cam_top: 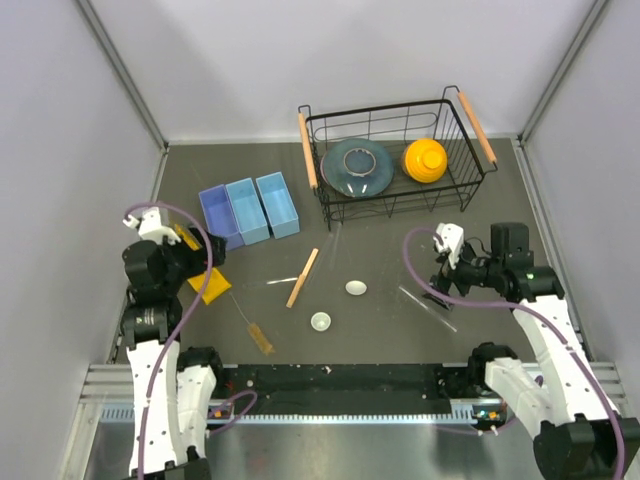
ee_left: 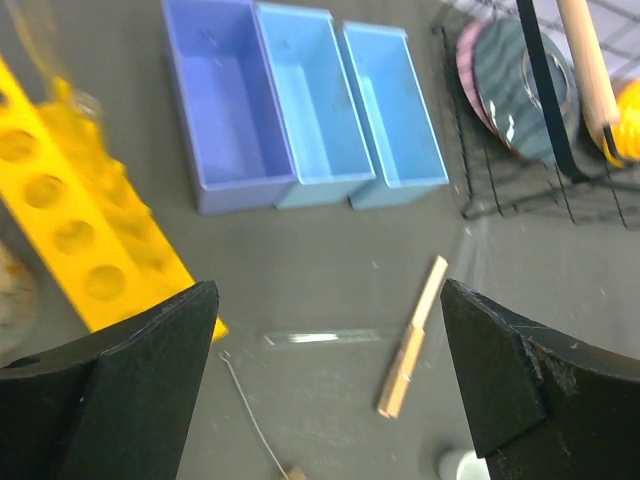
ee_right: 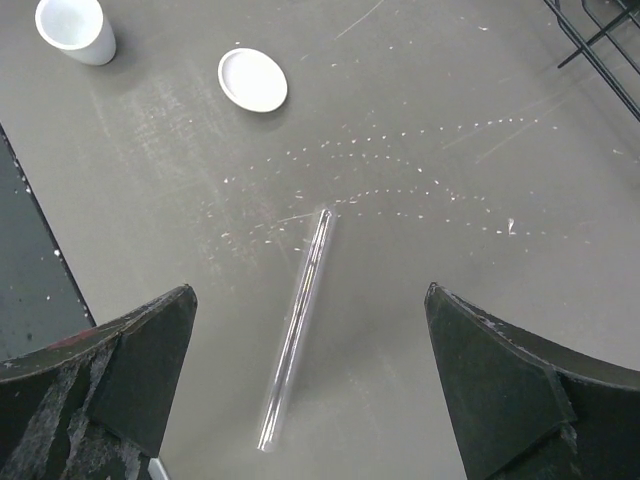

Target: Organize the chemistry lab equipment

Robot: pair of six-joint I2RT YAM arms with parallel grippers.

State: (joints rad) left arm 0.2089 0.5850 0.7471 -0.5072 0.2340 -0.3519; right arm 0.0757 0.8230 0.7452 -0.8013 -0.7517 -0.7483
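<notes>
The clear test tube lies below my right gripper, which should go down to it next and close around the tube's middle [cam_top: 428, 309] [ee_right: 297, 325].
The lab equipment lies loose on the dark table. A tan wooden stick [cam_top: 302, 277] [ee_left: 415, 335] rests mid-table beside a clear glass rod [cam_top: 282, 281] [ee_left: 320, 338]. A wire brush [cam_top: 252, 325] [ee_left: 250, 410] with amber bristles lies nearer the front. Two small white dishes [cam_top: 356, 288] [cam_top: 320, 321] sit right of the stick. A clear test tube lies under my right gripper [cam_top: 438, 288] [ee_right: 308, 294], which hangs open above it. My left gripper [cam_top: 195, 262] [ee_left: 328, 292] is open by the yellow rack, left of the glass rod and stick, holding nothing.
Three blue bins [cam_top: 248, 210] [ee_left: 300, 100] stand side by side at back left. A yellow rack with round holes [cam_top: 208, 284] [ee_left: 80, 230] lies by the left gripper. A black wire basket [cam_top: 470, 185] at the back holds a blue-grey plate [cam_top: 356, 166] and yellow bowl [cam_top: 425, 160].
</notes>
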